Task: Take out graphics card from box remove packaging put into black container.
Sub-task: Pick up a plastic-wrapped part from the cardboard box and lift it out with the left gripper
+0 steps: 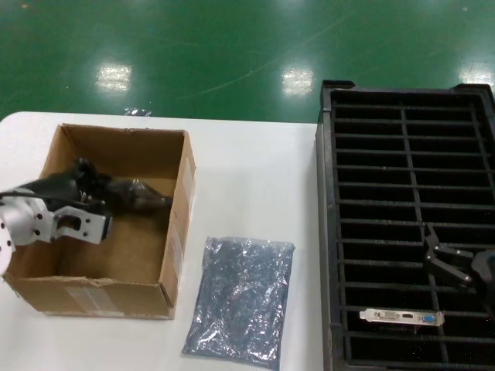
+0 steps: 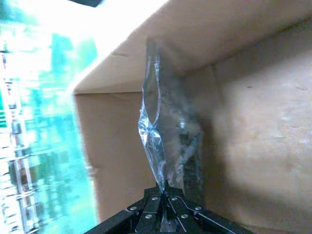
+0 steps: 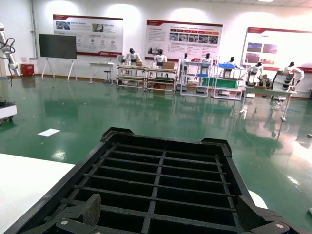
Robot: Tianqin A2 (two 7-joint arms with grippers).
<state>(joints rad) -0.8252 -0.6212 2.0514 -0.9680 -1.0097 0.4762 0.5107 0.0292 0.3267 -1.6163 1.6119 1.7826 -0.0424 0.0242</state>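
Observation:
I need to next close my right gripper and move it to the loose end (image 1: 164, 202) of the crinkly bag that my left gripper holds.
The brown cardboard box (image 1: 176, 232) stands on the left of the white table. My left gripper (image 1: 104, 193) reaches into it and is shut on the edge of a crinkly bag (image 1: 143, 199), dark inside; the left wrist view shows the bag (image 2: 163, 141) standing up from the shut jaws (image 2: 165, 189) against the box wall. A second flat bag (image 1: 241, 305) lies on the table beside the box. One graphics card (image 1: 402, 317) sits in a near slot of the black container (image 1: 329, 232). My right gripper (image 1: 431, 255) hovers open and empty over the container (image 3: 161, 180).
The table edge runs along the far side with green floor beyond. In the right wrist view my right gripper (image 3: 170, 217) shows its fingers spread wide over the slots; shelves and stands are far off across the hall.

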